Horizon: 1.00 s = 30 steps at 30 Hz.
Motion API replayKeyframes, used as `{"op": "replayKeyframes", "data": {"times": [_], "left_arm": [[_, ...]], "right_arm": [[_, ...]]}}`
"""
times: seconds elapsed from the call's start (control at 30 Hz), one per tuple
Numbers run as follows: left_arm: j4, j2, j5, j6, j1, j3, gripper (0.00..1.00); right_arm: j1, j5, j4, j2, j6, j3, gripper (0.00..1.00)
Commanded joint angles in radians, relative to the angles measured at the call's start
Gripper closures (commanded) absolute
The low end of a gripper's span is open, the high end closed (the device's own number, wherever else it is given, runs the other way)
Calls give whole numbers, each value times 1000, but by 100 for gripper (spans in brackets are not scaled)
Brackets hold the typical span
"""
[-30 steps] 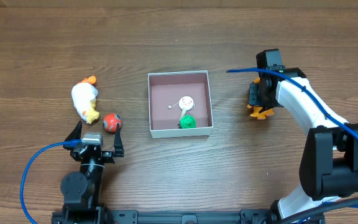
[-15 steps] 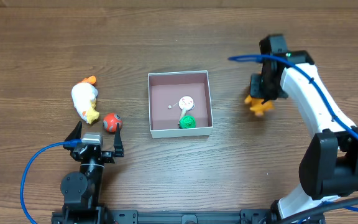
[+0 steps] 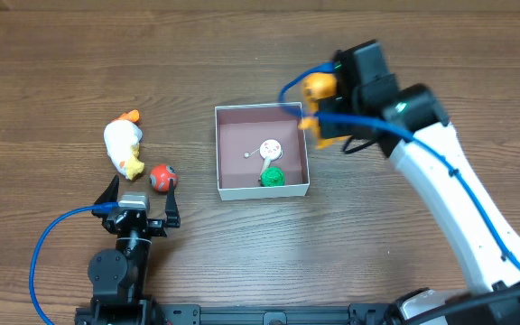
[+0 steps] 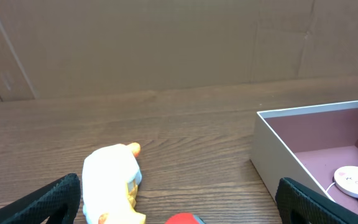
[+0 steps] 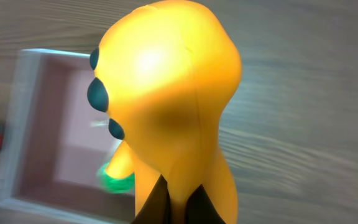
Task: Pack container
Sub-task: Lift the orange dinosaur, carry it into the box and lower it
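Next, my right gripper puts the orange dinosaur toy down in the container (image 3: pixel 288 143) beside the white pig-face piece.
The container (image 3: pixel 262 189) is a white square box with a pink inside, at the table's centre; it also shows in the left wrist view (image 4: pixel 272 149) and the right wrist view (image 5: pixel 27 106). Inside lie a round white pig-face piece (image 3: pixel 270 147) and a green ball (image 3: pixel 272 177). My right gripper (image 3: pixel 325 104) is shut on an orange dinosaur toy (image 3: pixel 318 88) and holds it in the air over the box's right rim; the toy fills the right wrist view (image 5: pixel 166 99). My left gripper (image 3: pixel 138 191) is open and empty, near a red ball (image 3: pixel 162 177) and a white and yellow chick toy (image 3: pixel 123 146).
In the left wrist view, the chick toy (image 4: pixel 110 183) and the top of the red ball (image 4: pixel 182 219) lie between my left fingers, left of the box. A cardboard wall (image 4: pixel 166 43) stands behind the table.
My right gripper has lifted the orange dinosaur off the table at the right and carried it left, up to the box's right rim. The left arm has not moved.
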Motion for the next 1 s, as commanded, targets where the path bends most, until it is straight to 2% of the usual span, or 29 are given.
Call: {"op": "replayKeyframes", "data": {"times": [0.0, 0.17, 0.4, 0.67, 0.97], "left_arm": [[4, -10, 10, 12, 6, -6, 0], [4, -10, 10, 12, 6, -6, 0], [4, -10, 10, 12, 6, -6, 0], [4, -10, 10, 12, 6, -6, 0], [4, -10, 10, 12, 6, -6, 0]], "right_arm": [[93, -8, 38, -14, 6, 20, 96], [158, 6, 79, 23, 28, 19, 96], [158, 13, 120, 138, 35, 19, 94], [158, 21, 135, 260, 130, 19, 93], [158, 142, 113, 276, 257, 19, 93]]}}
